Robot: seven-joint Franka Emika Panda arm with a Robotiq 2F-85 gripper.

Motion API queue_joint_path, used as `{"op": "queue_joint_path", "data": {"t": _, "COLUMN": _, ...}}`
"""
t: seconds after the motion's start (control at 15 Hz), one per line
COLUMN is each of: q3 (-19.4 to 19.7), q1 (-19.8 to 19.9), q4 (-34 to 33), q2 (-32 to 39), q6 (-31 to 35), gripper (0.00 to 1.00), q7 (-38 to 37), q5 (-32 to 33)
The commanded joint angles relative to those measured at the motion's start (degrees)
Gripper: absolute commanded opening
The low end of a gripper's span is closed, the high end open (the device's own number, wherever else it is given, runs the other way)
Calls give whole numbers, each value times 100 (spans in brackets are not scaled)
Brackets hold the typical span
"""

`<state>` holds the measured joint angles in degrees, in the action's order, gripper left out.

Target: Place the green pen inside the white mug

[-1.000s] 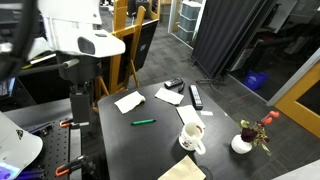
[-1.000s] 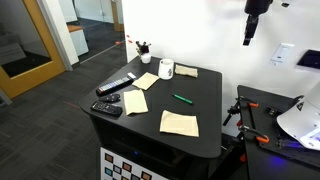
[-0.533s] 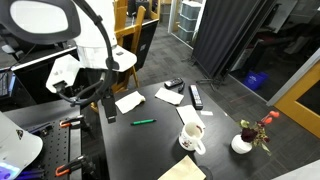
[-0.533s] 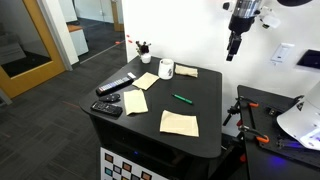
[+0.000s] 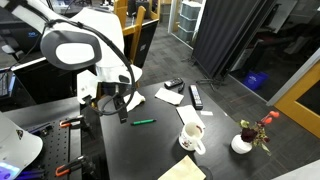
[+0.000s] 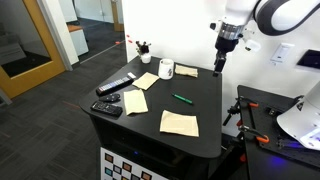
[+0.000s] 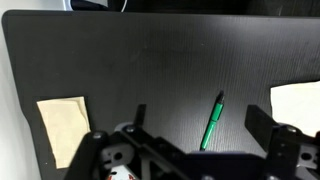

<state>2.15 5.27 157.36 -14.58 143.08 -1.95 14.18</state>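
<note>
My gripper is going to the green pen next. It should close near the pen's green end (image 5: pixel 151 121) (image 7: pixel 207 138), the one toward the white mug.
The green pen (image 5: pixel 143 122) lies flat on the black table, also showing in an exterior view (image 6: pixel 183 98) and in the wrist view (image 7: pixel 211 122). The white mug (image 5: pixel 191 138) stands upright near a table corner, apart from the pen; it also shows in an exterior view (image 6: pixel 166 70). It is partly hidden at the bottom of the wrist view. My gripper (image 5: pixel 122 108) hangs above the table near the pen and also shows in an exterior view (image 6: pixel 218 66). In the wrist view the gripper (image 7: pixel 198 114) is open and empty, with the pen between its fingers, lower down.
A black table (image 6: pixel 205 112) holds tan napkins (image 6: pixel 179 123) (image 7: pixel 62 125), white papers (image 5: pixel 128 101) (image 7: pixel 298 105) and black remotes (image 5: pixel 196 97) (image 6: pixel 115 87). A small white vase with red flowers (image 5: pixel 243 143) stands past the mug.
The arm has swung down from high above to nearer the green pen, still well above the table. The pen and mug have not moved.
</note>
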Motion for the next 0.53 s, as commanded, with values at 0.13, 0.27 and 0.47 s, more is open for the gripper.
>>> {"op": "queue_joint_path", "data": {"t": 0.13, "q3": -185, "q1": 10, "q4": -165, "q2": 990, "q6": 963, "gripper": 100, "q7": -756, "q5": 17}}
{"op": "queue_joint_path", "data": {"t": 0.27, "q3": -198, "q1": -1, "q4": -237, "q2": 1325, "q6": 1326, "gripper": 100, "q7": -1010, "q5": 94}}
{"op": "queue_joint_path", "data": {"t": 0.47, "q3": -128, "q1": -71, "q4": -415, "q2": 1848, "q6": 1796, "gripper": 100, "q7": -1207, "q5": 137}}
